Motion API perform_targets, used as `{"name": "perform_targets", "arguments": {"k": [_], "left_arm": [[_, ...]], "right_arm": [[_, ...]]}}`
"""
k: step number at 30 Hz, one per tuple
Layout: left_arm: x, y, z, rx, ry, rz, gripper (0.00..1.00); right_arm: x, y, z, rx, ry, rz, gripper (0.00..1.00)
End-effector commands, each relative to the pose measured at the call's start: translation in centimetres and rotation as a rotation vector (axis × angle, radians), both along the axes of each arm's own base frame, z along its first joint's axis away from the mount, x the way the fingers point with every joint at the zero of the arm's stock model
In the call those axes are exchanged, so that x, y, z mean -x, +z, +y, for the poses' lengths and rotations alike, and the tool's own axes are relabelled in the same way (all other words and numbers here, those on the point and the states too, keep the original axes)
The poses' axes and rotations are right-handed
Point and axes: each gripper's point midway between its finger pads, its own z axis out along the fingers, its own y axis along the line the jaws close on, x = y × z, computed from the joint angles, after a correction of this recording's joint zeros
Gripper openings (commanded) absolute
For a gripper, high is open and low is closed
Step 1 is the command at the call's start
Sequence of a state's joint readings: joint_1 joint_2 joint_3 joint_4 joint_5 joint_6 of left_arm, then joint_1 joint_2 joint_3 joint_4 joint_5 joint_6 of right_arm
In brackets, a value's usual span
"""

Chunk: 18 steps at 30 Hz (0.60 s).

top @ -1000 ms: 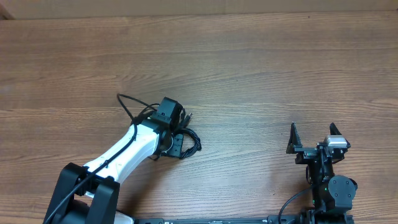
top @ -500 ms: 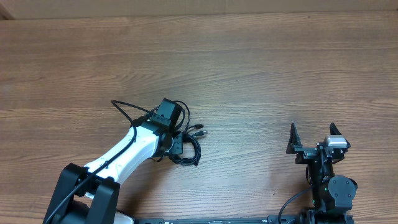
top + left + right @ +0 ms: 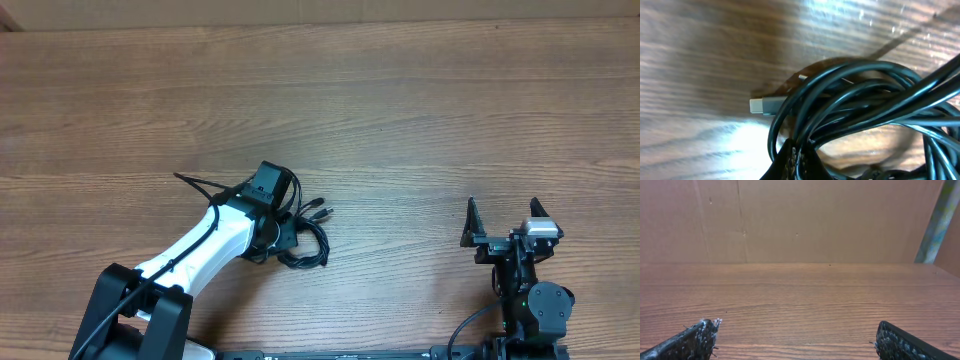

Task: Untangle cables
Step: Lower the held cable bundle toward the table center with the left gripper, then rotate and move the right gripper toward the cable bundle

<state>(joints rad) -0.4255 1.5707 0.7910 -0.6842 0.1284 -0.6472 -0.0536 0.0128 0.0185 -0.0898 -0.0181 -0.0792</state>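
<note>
I will open my left gripper, back off and close it around the thick side of the coil (image 3: 809, 111), because it pinches only the outer strands of cable while most loops lie beside its fingers.
The cables (image 3: 308, 243) are thin black cords bunched in a tangle on the wood table, just left of centre. Their silvery plugs (image 3: 320, 211) stick out to the right, and one strand (image 3: 192, 181) trails off up and left. My left gripper (image 3: 287, 232) reaches into the bundle from the lower left and is shut on the cords. In the left wrist view the looped cables (image 3: 865, 95) fill the right half of the picture, a grey plug (image 3: 762, 105) lies flat on the wood, and my left gripper (image 3: 801, 156) pinches strands between its dark tips. Far right, my right gripper (image 3: 503, 225) stands open and holds nothing.
The wood table (image 3: 420, 110) runs back to a brown cardboard wall (image 3: 800, 220). The right wrist view shows bare planks between my right gripper's fingertips (image 3: 696, 339), with nothing between them. The left arm's white link (image 3: 200, 245) slants up from the lower left.
My left gripper closed on the bundle. The tangle shifted slightly down and right, the plugs swung out to the right, and the trailing strand slid further left. The right arm has not moved.
</note>
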Motion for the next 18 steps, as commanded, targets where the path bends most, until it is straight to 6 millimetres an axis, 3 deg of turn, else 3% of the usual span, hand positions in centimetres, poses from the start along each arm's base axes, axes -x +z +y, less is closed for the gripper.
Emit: {"name": "perform_targets", "arguments": {"k": [1, 8, 16, 18], "left_arm": [[2.3, -0.9, -0.8, 0.051, 0.03, 0.097, 0.04], [2.9, -0.9, -1.8, 0.046, 0.129, 0.119, 0.05], [3.4, -0.8, -4.5, 0.071, 0.044, 0.08, 0.04], [3.4, -0.7, -5.2, 0.082, 0.018, 0.063, 0.04]], "right_arm": [[0.0, -0.2, -0.4, 0.002, -0.018, -0.005, 1.0], [0.0, -0.2, -0.4, 0.002, -0.018, -0.005, 1.0], [0.0, 0.2, -0.3, 0.002, -0.016, -0.02, 1.0], [0.0, 0.5, 0.8, -0.004, 0.047, -0.032, 1.0]]}}
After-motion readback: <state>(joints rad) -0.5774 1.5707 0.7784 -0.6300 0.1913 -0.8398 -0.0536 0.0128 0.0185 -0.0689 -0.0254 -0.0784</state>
